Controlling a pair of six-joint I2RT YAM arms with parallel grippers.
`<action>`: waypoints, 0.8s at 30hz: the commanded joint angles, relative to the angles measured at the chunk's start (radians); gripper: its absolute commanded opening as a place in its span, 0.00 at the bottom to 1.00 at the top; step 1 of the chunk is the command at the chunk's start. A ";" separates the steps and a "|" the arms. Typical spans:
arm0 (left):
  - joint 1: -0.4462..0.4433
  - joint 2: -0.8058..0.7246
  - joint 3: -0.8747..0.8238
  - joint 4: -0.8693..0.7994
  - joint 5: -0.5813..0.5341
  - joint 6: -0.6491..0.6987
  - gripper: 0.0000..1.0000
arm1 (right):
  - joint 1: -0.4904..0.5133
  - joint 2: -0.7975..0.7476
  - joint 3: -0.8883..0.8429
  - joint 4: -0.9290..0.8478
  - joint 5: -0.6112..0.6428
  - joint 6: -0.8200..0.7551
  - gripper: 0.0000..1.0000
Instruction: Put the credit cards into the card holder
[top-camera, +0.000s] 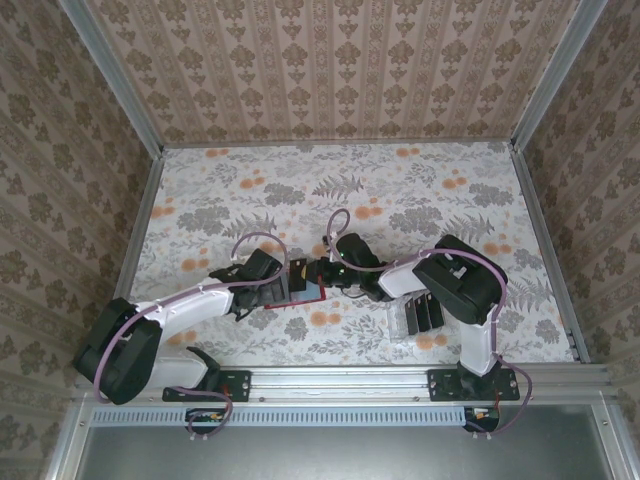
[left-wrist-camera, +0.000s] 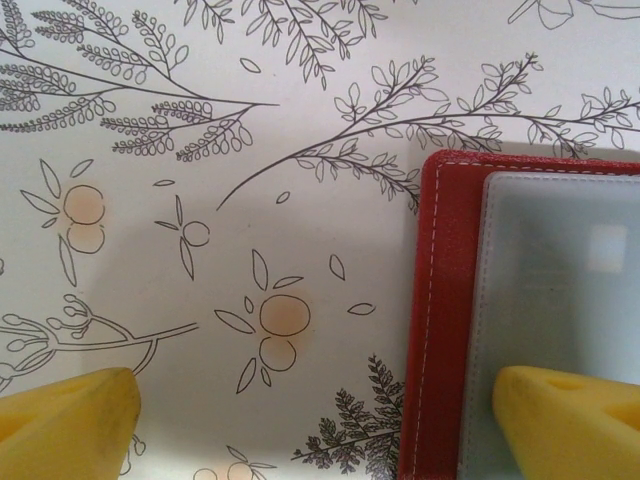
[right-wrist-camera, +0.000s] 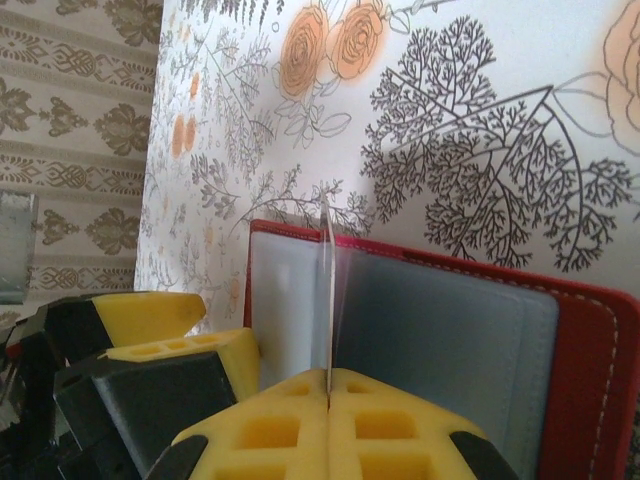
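Next, my right gripper lets go of the credit card in the red card holder's clear pocket (top-camera: 285, 287) (right-wrist-camera: 305, 325), the one that is nearest my left gripper.
The red card holder (top-camera: 300, 291) lies open on the flowered table between both grippers. Its grey clear pockets (left-wrist-camera: 560, 280) face up inside the red cover (right-wrist-camera: 600, 360). My left gripper (left-wrist-camera: 320, 430) is open, one yellow fingertip (left-wrist-camera: 565, 415) resting on the pocket and the other over bare table. My right gripper (right-wrist-camera: 328, 385) is shut on a thin black card, held over the open holder. The left gripper's fingers (right-wrist-camera: 150, 312) sit at the holder's left side. Black credit cards (top-camera: 426, 312) stand near the right arm.
A clear slotted tray (top-camera: 400, 322) holds the black cards at the front right, just beside the right arm's elbow (top-camera: 462, 280). Patterned walls close in the table on three sides. A metal rail (top-camera: 340, 378) runs along the near edge.
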 joint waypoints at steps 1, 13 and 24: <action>-0.005 0.019 -0.010 -0.048 -0.012 -0.014 1.00 | 0.010 0.013 -0.025 0.023 -0.029 0.009 0.00; -0.008 0.021 -0.012 -0.042 -0.011 -0.016 1.00 | 0.025 0.026 -0.014 -0.002 -0.079 0.003 0.00; -0.009 0.019 -0.013 -0.043 -0.012 -0.016 1.00 | 0.033 0.036 -0.019 -0.024 -0.086 0.007 0.00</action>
